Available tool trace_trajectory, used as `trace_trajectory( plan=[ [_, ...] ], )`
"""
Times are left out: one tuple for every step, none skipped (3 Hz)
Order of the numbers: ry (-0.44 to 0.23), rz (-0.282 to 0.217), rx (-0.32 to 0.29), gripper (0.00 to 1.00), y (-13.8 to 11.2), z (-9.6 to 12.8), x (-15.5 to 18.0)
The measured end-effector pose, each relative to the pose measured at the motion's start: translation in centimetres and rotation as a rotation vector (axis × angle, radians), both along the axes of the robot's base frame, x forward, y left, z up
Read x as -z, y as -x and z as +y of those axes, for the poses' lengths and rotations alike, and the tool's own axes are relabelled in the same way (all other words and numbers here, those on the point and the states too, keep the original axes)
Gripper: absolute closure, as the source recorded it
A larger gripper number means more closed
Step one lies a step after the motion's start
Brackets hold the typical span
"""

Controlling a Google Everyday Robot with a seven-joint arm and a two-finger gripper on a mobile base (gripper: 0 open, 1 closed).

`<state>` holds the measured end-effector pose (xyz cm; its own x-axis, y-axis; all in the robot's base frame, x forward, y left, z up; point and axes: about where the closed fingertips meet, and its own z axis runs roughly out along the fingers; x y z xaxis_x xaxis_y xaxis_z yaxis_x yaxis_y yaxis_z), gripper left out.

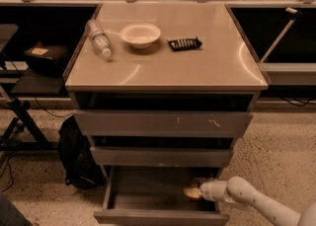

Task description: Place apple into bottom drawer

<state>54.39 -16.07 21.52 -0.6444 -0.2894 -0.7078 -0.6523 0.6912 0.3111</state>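
Next, my gripper releases the apple on the bottom drawer's inside (183, 195), between the drawer's middle and the side by my arm.
The bottom drawer (160, 217) of the grey cabinet is pulled open. My gripper (196, 191) reaches into it from the right, at the drawer's right side, low over the drawer floor. It is shut on the apple (191, 193), a small round orange-red fruit at its tip. My white arm (247, 198) comes in from the lower right, and the gripper partly hides the apple.
The top drawer (163, 123) and middle drawer (160, 156) stand slightly open above it. On the cabinet top are a white bowl (140, 35), a lying plastic bottle (98, 39) and a black packet (184, 44). A black backpack (76, 156) sits on the floor to the left.
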Motion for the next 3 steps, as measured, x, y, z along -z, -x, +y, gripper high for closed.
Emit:
trace_trajectory(
  plan=[
    [0.017, -0.008, -0.011, 1.00, 0.1, 0.9, -0.1],
    [0.085, -0.020, -0.029, 1.00, -0.7, 2.0, 2.9],
    [0.103, -0.024, -0.054, 1.00, -1.2, 3.4, 6.3]
  ],
)
